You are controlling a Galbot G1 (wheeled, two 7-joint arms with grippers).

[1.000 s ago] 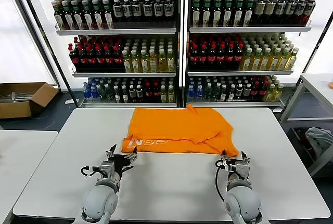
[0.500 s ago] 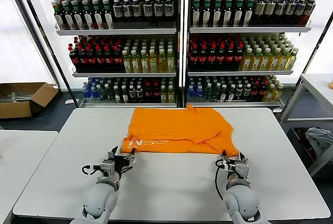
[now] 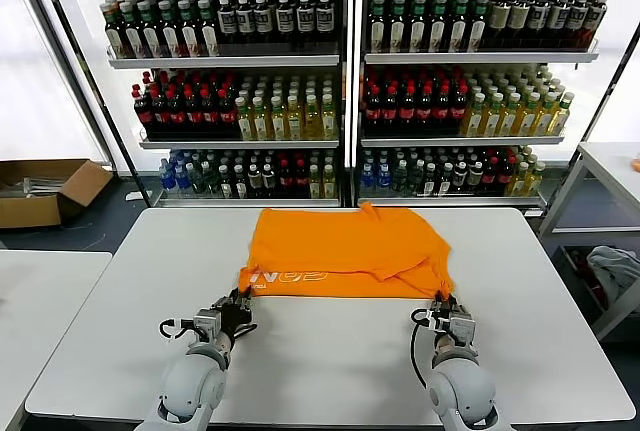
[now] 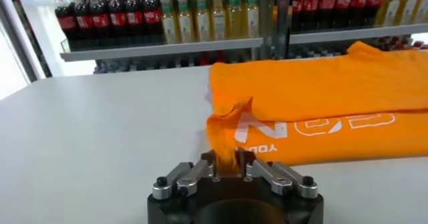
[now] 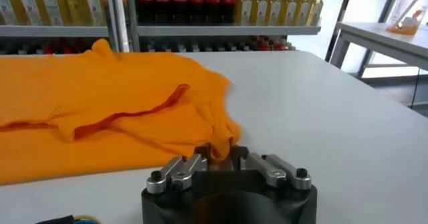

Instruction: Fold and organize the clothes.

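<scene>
I will let go of the orange T-shirt's corner with my right gripper on the bare white table, closer to the table's near edge [image 3: 468, 375].
The orange T-shirt [image 3: 345, 251] lies partly folded on the white table [image 3: 330, 351], white lettering [image 3: 295, 277] along its near edge. My left gripper [image 3: 238, 303] is shut on the shirt's near left corner; in the left wrist view a pinch of orange cloth [image 4: 227, 153] rises between the jaws of that gripper [image 4: 227, 168]. At the near right corner my right gripper [image 3: 443, 308] is shut on the shirt too, and the right wrist view shows the bunched corner [image 5: 221, 138] caught in this gripper [image 5: 222, 153]. Both corners are pulled slightly toward me.
Shelves of bottled drinks [image 3: 340, 91] stand behind the table. A cardboard box [image 3: 45, 191] sits on the floor at the left. A second table [image 3: 40, 301] adjoins on the left, another table [image 3: 610, 166] stands at the right with grey cloth [image 3: 615, 271] under it.
Both grippers moved down to the shirt's near corners and closed on them. The near edge of the shirt has drawn in and lifted at both corners.
</scene>
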